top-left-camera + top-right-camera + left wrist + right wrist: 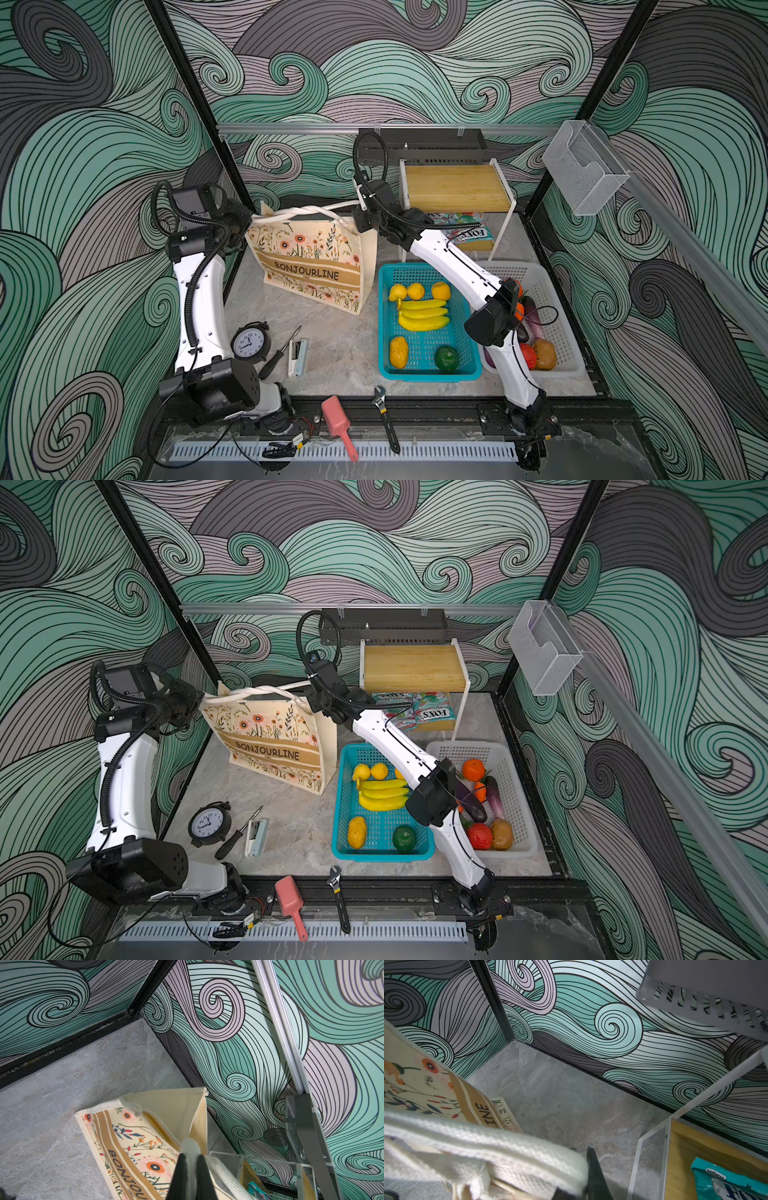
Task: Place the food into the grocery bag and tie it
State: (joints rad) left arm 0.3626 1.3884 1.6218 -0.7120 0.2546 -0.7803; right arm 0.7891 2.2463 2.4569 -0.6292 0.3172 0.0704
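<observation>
I should release the rope from my left gripper over the floral grocery bag's front rim (273, 231) (172, 1144), close to the bag's corner above the clock.
The floral grocery bag (309, 266) stands upright at the back left, its white rope handles (307, 212) twisted together and stretched across its top. My left gripper (190, 1156) is shut on the rope at the bag's left corner (248, 219). My right gripper (583, 1167) is shut on the thick rope at the right corner (360, 212); one finger is hidden behind the rope. Food in the teal basket (385, 365): yellow pear (397, 292), yellow round fruit (415, 291), orange (440, 290), ribbed orange fruit (399, 352). FOX'S packets (432, 712) lie on the low shelf. The bag's inside is hidden.
Bananas (422, 316) and a green pepper (446, 357) share the teal basket. A white basket (557, 299) of vegetables sits at the right, under my right arm. A wooden-topped rack (457, 187) stands behind. Clock (248, 344), screwdriver (276, 357), stapler (298, 357), pink scoop (338, 422) and wrench (384, 415) lie in front.
</observation>
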